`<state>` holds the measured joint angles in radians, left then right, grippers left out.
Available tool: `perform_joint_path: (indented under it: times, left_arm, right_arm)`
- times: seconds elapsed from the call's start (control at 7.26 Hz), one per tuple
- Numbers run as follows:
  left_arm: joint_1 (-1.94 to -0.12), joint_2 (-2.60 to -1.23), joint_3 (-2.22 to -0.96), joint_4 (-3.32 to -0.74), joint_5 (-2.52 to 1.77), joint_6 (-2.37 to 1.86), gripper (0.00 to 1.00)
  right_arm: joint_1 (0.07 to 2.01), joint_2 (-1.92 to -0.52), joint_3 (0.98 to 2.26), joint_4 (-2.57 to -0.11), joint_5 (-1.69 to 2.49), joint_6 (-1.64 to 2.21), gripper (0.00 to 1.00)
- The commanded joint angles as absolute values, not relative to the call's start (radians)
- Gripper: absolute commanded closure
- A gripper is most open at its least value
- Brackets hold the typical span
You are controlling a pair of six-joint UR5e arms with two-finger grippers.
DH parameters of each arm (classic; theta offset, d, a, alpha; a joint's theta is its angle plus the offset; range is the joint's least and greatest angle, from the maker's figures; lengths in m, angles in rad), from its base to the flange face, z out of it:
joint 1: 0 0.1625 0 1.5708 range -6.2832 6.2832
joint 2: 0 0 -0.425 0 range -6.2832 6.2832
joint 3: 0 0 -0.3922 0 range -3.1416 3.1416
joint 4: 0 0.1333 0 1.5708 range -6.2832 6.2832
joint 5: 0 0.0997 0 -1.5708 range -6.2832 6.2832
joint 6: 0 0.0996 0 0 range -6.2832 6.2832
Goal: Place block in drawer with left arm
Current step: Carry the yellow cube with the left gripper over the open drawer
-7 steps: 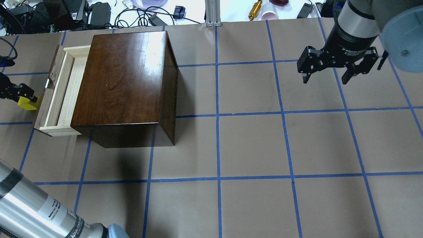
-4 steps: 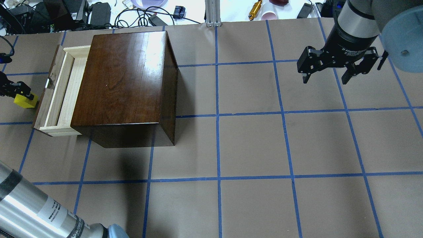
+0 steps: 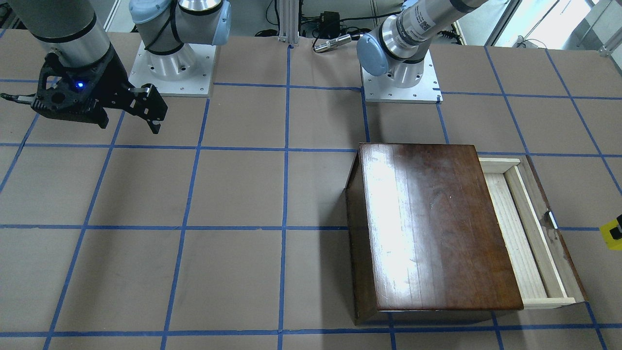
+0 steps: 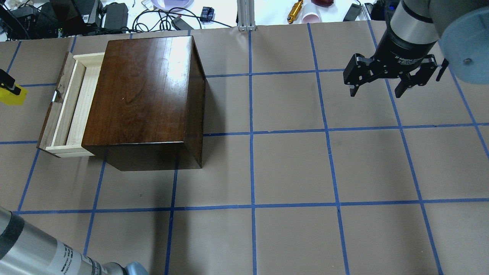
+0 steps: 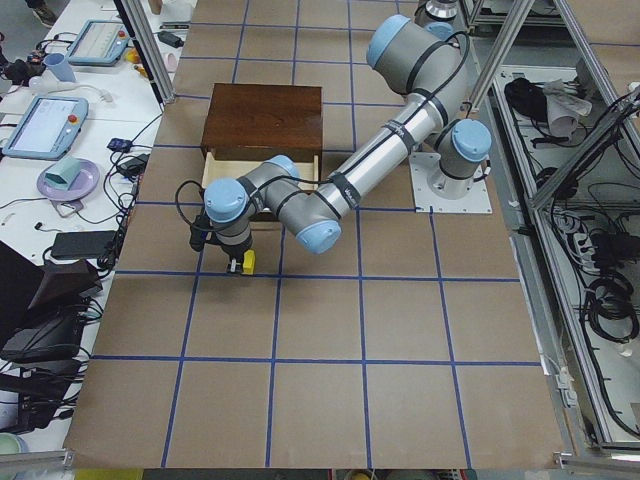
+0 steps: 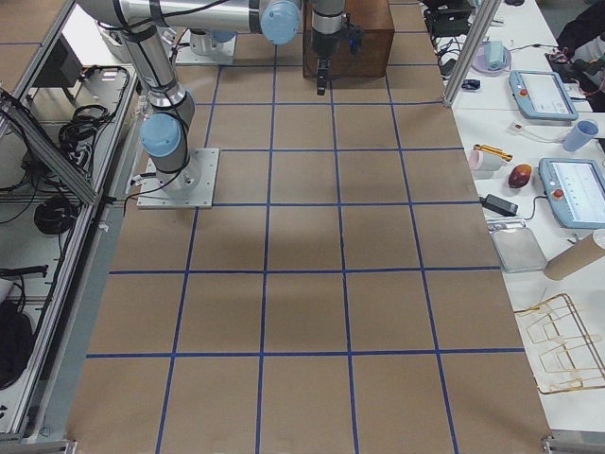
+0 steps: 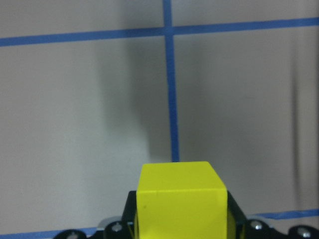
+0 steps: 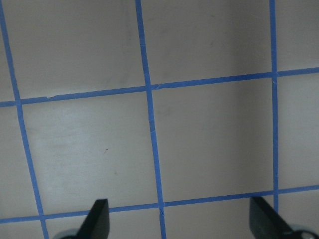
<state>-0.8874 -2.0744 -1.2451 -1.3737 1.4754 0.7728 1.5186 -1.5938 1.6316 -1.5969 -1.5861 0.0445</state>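
My left gripper needs to let go of the yellow block midway (image 3: 516, 233) along the drawer's pale bottom, near the dark-brown box.
The yellow block (image 4: 14, 96) is held in my left gripper (image 4: 7, 89), which is shut on it at the overhead view's left edge, left of the drawer's dark front and apart from it. The left wrist view shows the block (image 7: 179, 196) between the jaws above bare table paper. The block also shows in the exterior left view (image 5: 248, 262) and at the front view's right edge (image 3: 611, 233). The drawer (image 4: 68, 103) stands pulled out of the dark-brown box (image 4: 145, 95), its pale tray bare. My right gripper (image 4: 376, 91) is open and empty, hovering at the far right.
The box (image 3: 432, 228) is the only tall object on the table. Blue tape lines grid the brown paper. Cables, cups and tools lie beyond the far edge (image 4: 153, 15). The right arm's base plate (image 3: 170, 73) and the left arm's base plate (image 3: 401, 85) sit at the robot's side.
My left gripper with the block has moved left and toward the far side in the overhead view, away from the drawer front. The right arm has not moved.
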Motion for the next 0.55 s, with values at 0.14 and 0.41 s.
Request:
perform_joint_path:
  times: [0.14,0.41]
  left_arm:
    - [-1.009,-1.956,-1.215,-1.509,1.471,0.640,1.00]
    - [-1.090,-1.934,-1.230,-1.526,1.473,0.530,1.00]
  right_arm:
    - [1.519,-1.594,1.631,-1.597,-1.585,0.044,0.00]
    - [1.519,-1.594,1.631,-1.597,-1.585,0.044,0.00]
